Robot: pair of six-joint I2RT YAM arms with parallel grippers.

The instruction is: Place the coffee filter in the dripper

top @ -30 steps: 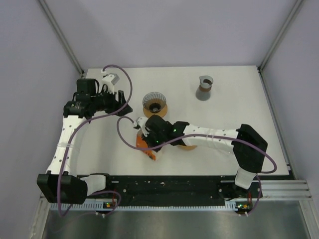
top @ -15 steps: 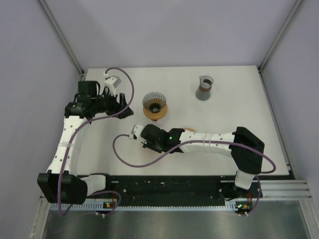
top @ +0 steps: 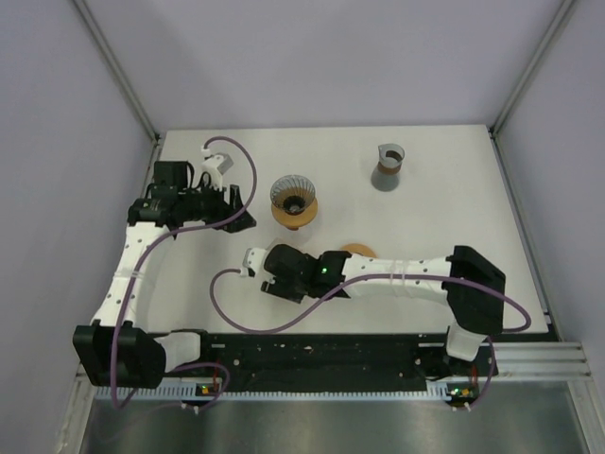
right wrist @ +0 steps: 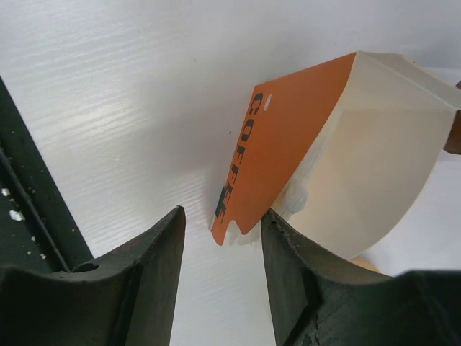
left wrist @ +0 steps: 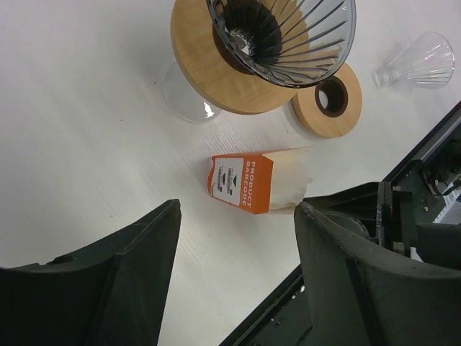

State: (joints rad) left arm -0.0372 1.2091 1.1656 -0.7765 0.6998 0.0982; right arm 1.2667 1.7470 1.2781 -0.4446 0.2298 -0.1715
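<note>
The filter box's orange side is between my right gripper's fingers, so I need to back off, face the box's open end and pinch the white filters' edge (right wrist: 294, 197).
The glass dripper (top: 293, 199) stands in its wooden collar at mid-table; it also shows in the left wrist view (left wrist: 281, 32). The orange filter box (left wrist: 241, 180) lies on its side with white filters (left wrist: 288, 184) showing at its open end. In the top view my right arm hides it. My right gripper (top: 282, 279) is open, and its jaws stand either side of the box's near corner (right wrist: 277, 155), beside the filters (right wrist: 374, 166). My left gripper (top: 241, 210) is open and empty to the left of the dripper, well short of the box in the left wrist view (left wrist: 236, 216).
A loose wooden ring (top: 357, 251) lies right of the box; it also shows in the left wrist view (left wrist: 328, 108). A small glass vessel with a brown band (top: 388, 165) stands at the back right. The black rail (top: 321, 355) runs along the near edge.
My right gripper has swung toward the near edge and down over the orange box, which now hides under it in the top view. My left gripper has shifted slightly toward the dripper.
</note>
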